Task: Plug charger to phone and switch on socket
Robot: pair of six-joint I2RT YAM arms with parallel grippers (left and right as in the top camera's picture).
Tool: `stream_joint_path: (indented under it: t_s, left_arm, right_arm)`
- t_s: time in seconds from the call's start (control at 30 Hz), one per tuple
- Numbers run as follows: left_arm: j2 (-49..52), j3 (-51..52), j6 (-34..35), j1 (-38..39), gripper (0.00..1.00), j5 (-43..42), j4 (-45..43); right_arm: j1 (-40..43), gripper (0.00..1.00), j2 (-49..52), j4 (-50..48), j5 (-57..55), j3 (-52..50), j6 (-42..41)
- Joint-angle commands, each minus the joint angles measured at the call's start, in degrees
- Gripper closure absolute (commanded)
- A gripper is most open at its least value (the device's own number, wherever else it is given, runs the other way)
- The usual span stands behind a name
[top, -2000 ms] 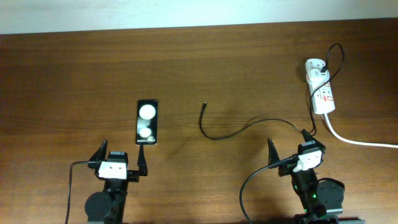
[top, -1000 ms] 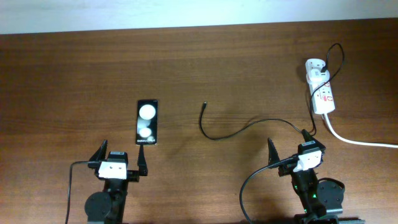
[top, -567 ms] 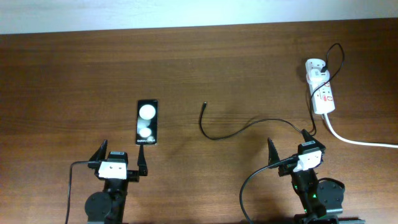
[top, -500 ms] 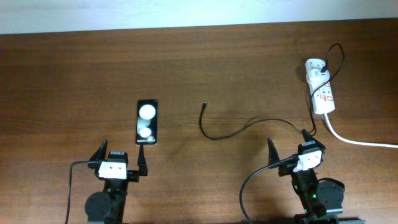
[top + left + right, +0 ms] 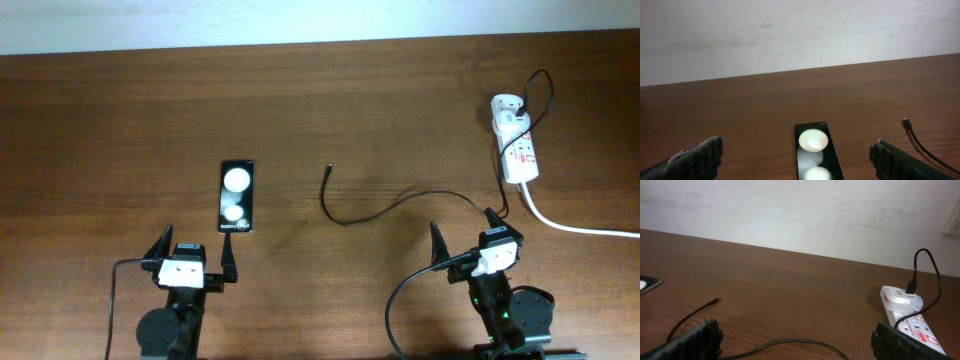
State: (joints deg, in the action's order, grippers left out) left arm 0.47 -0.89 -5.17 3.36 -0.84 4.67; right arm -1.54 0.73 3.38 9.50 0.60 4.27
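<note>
The black phone across the middle of its long sides (image 5: 237, 201) (image 5: 815, 159), between the two white round patches, is the next place to grip. My left gripper needs to close there.
The black phone (image 5: 237, 195) lies flat on the table with two white round patches, also in the left wrist view (image 5: 814, 156). My left gripper (image 5: 193, 257) is open and empty just in front of it. The thin black charger cable (image 5: 390, 208) curves across the table, its plug tip (image 5: 327, 170) lying free right of the phone; it also shows in the right wrist view (image 5: 790, 343). The white socket strip (image 5: 515, 150) sits at the far right, adapter plugged in, also in the right wrist view (image 5: 912, 325). My right gripper (image 5: 462, 240) is open and empty over the cable.
A thick white cord (image 5: 575, 226) runs from the strip off the right edge. A white wall (image 5: 790, 30) rises behind the table's far edge. Bare wood lies between the phone and the cable.
</note>
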Motion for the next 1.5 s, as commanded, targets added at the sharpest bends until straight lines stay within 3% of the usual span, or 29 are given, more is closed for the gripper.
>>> stream_joint_path:
  t_s: [0.0, 0.43, 0.8, 1.23, 1.47]
  left_arm:
    - [-0.17, 0.39, -0.74, -0.15, 0.01, -0.42, -0.07]
    - [0.79, -1.86, -0.74, -0.15, 0.01, -6.49, -0.48]
    - [22.67, -17.05, -0.76, -0.15, 0.01, -6.51, 2.62]
    - [56.3, -46.01, -1.18, -0.13, 0.01, -9.05, 21.35]
    - [78.9, -70.53, -1.2, -0.09, 0.01, -9.53, 45.53]
  right_arm:
    - [-0.33, 0.01, -0.52, 0.28, 0.74, -0.28, -0.63]
    - [-0.33, 0.01, -0.52, 0.28, 0.74, -0.28, -0.63]
    - [-0.33, 0.01, -0.52, 0.28, 0.74, -0.28, -0.63]
    - [-0.33, 0.01, -0.52, 0.28, 0.74, -0.28, -0.63]
    - [-0.33, 0.01, -0.52, 0.28, 0.74, -0.28, -0.63]
